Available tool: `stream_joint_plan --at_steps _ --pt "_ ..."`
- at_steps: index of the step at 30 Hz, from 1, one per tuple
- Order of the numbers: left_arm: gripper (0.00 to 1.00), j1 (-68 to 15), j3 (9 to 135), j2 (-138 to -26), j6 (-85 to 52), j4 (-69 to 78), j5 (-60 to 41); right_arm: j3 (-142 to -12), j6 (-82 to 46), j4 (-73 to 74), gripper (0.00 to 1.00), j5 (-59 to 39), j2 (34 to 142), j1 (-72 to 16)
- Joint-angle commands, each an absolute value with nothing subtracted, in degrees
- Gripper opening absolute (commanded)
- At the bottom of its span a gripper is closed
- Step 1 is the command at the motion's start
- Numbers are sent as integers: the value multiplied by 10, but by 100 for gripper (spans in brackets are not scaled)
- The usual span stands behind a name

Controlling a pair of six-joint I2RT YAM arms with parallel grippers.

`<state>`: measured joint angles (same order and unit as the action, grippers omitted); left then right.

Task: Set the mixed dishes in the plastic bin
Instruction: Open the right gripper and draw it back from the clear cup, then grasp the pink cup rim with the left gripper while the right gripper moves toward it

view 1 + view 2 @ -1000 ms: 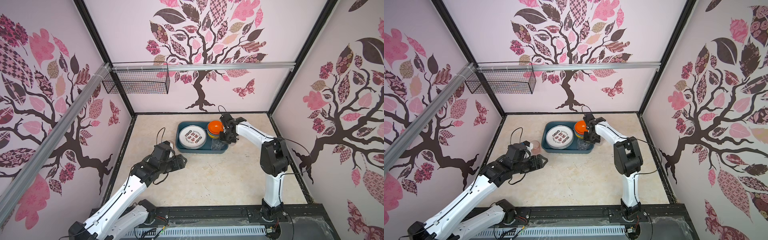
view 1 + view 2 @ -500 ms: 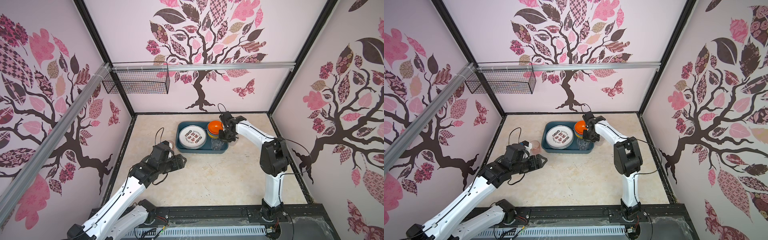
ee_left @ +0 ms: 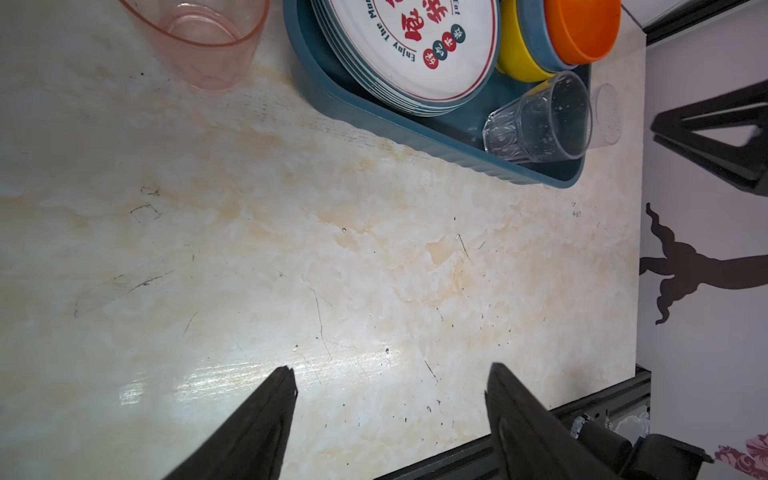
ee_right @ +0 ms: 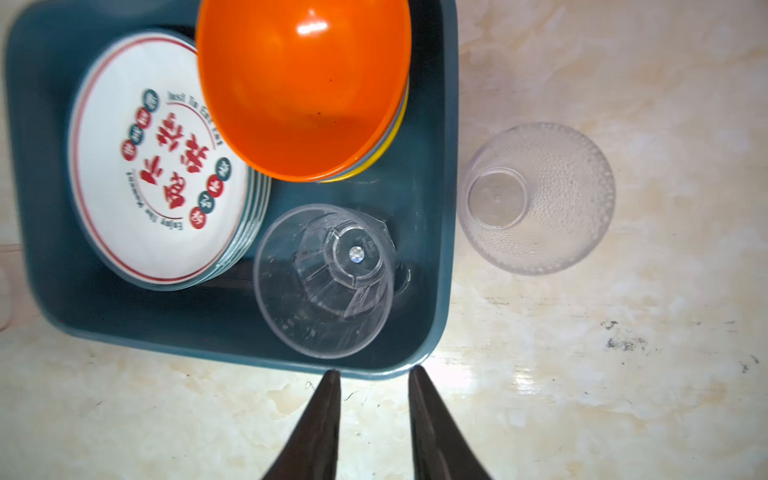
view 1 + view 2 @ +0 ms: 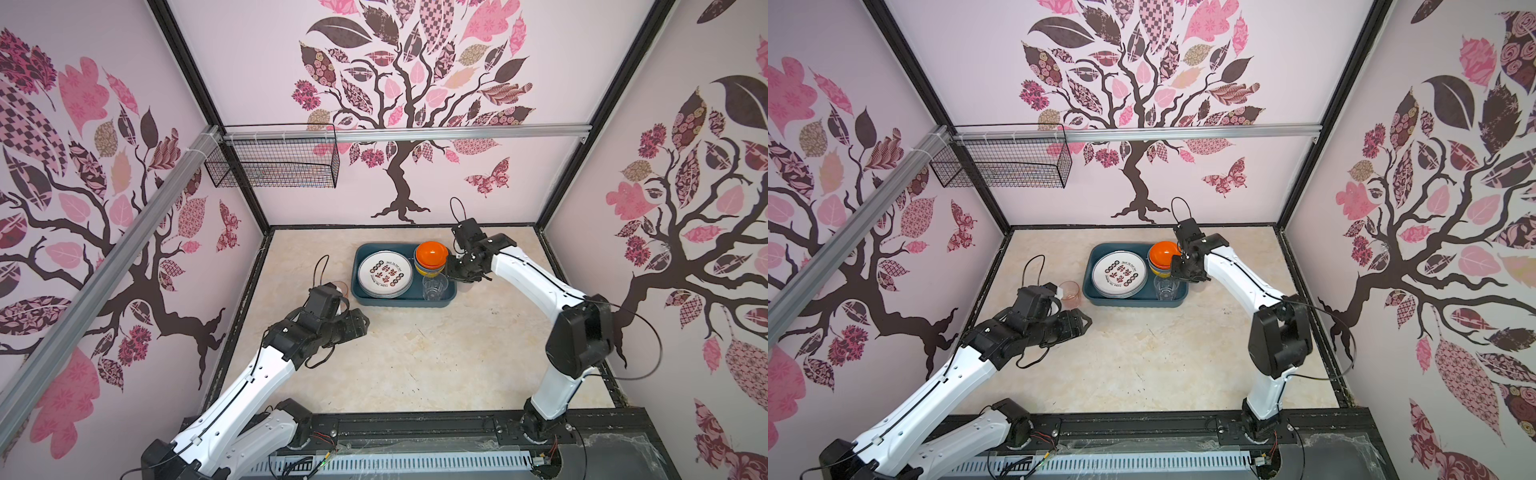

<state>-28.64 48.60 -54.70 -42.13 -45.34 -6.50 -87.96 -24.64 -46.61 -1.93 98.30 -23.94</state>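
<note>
The pinkish cup's rim [image 5: 336,284] [image 3: 133,14], on the side facing away from the teal plastic bin, should be the next place my left gripper goes to and closes.
The teal plastic bin [image 5: 399,302] [image 4: 451,166] holds a stack of white plates [image 5: 385,274] with red characters, nested bowls with an orange one [image 5: 432,254] on top, and an upright clear cup [image 5: 434,286] [image 4: 324,282]. A dimpled clear cup [image 4: 540,199] stands on the table just outside the bin's right wall. A pinkish cup [image 5: 1069,293] [image 3: 199,41] stands left of the bin. My right gripper [image 4: 374,374] [image 5: 455,274] hovers at the bin's right end, narrowly open and empty. My left gripper [image 3: 390,374] [image 5: 1087,322] is open and empty over bare table, near the pinkish cup.
A black wire mesh basket [image 5: 274,166] hangs on the back-left rail, well above the table. Patterned walls close three sides, and a black frame [image 5: 415,424] runs along the front. Marbled tabletop [image 5: 415,353] stretches between the bin and the front edge.
My right gripper's jaws have parted a little beside the bin's right end. The left arm has hardly moved.
</note>
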Motion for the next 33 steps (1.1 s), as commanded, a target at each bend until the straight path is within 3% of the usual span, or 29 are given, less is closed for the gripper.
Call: stream_joint_plan --at_steps 1,9,16,25,33 --pt "75 -261 515 -553 -416 -455 -69 -838 -240 -432 36 -55 915 -242" --pt "69 -163 535 -597 -388 -467 -109 -682 -249 -300 53 -165 775 -247" --pt "65 -110 550 -637 -367 -473 -89 -574 -261 -192 60 -225 670 -268" --pt "57 -85 578 -712 -356 -459 -36 -510 -259 -120 58 -243 610 -375" --pt "59 -63 598 -792 -374 -411 -4 -478 -260 -87 59 -247 585 -431"
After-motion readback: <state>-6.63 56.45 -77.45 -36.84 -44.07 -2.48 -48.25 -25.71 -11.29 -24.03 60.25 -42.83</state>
